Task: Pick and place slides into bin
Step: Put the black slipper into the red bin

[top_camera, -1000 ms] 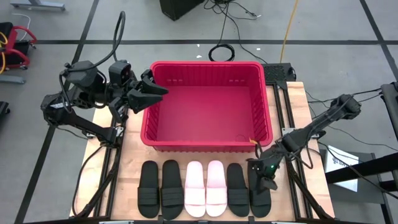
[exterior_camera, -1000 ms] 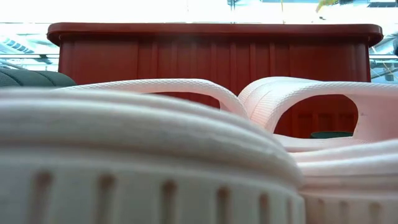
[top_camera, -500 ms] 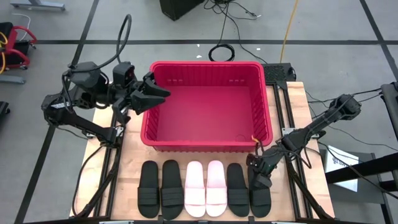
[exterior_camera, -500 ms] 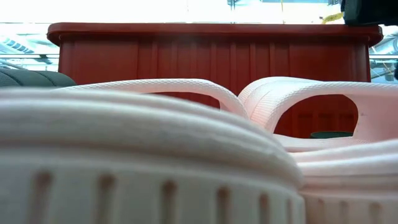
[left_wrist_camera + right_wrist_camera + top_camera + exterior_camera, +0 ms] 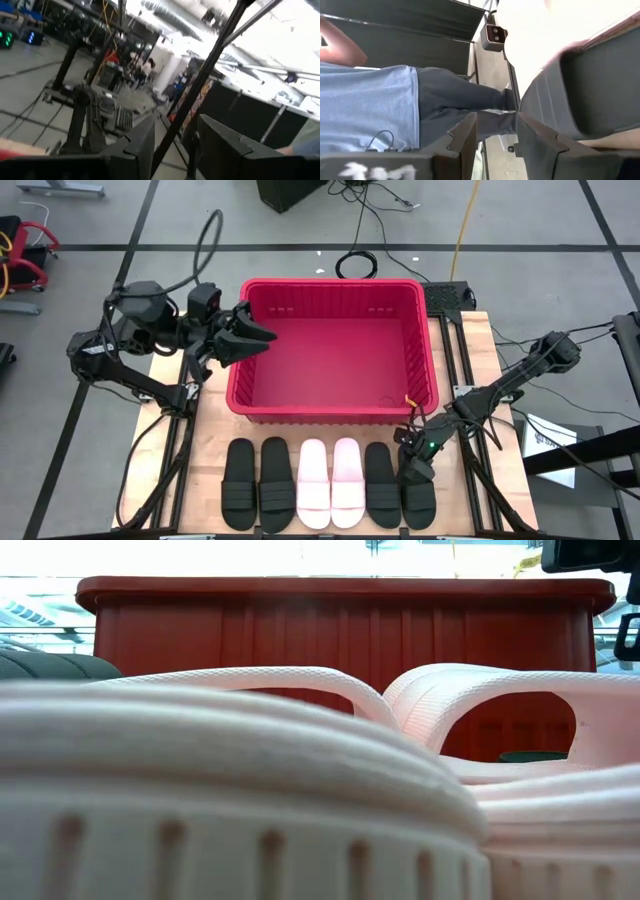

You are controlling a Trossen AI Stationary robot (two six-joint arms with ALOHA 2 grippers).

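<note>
The outermost black slide, the one below my right gripper, is next, and my right gripper should close on the strap's far edge (image 5: 424, 486) on it.
Six slides lie side by side near the table's near edge: two black (image 5: 258, 483), two pale pink (image 5: 330, 481), two black (image 5: 400, 485). The pink ones fill the low view (image 5: 300, 740). The red bin (image 5: 330, 418) stands behind them and also shows in the low view (image 5: 340, 630). My left gripper (image 5: 262, 335) is open and empty over the bin's left rim. My right gripper (image 5: 412, 468) is open over the far end of the rightmost black slide (image 5: 418, 498), whose dark surface shows in the right wrist view (image 5: 585, 90). My right gripper stands at the far end of the rightmost black slide, pointing toward the table's near edge. I cannot tell whether its fingers touch the slide, since the gripper's own body hides that spot in the high view.
Bare wooden table lies left of the bin and of the slides (image 5: 205, 440). Cables (image 5: 355, 265) lie on the floor beyond the table. A person in a blue shirt and jeans (image 5: 380, 100) stands beyond the table in the right wrist view.
My right gripper has shifted a little toward the table's left over the far end of the rightmost black slide, and part of an arm has come into the low view at its top right. My left gripper has edged rightward over the bin's left rim.
</note>
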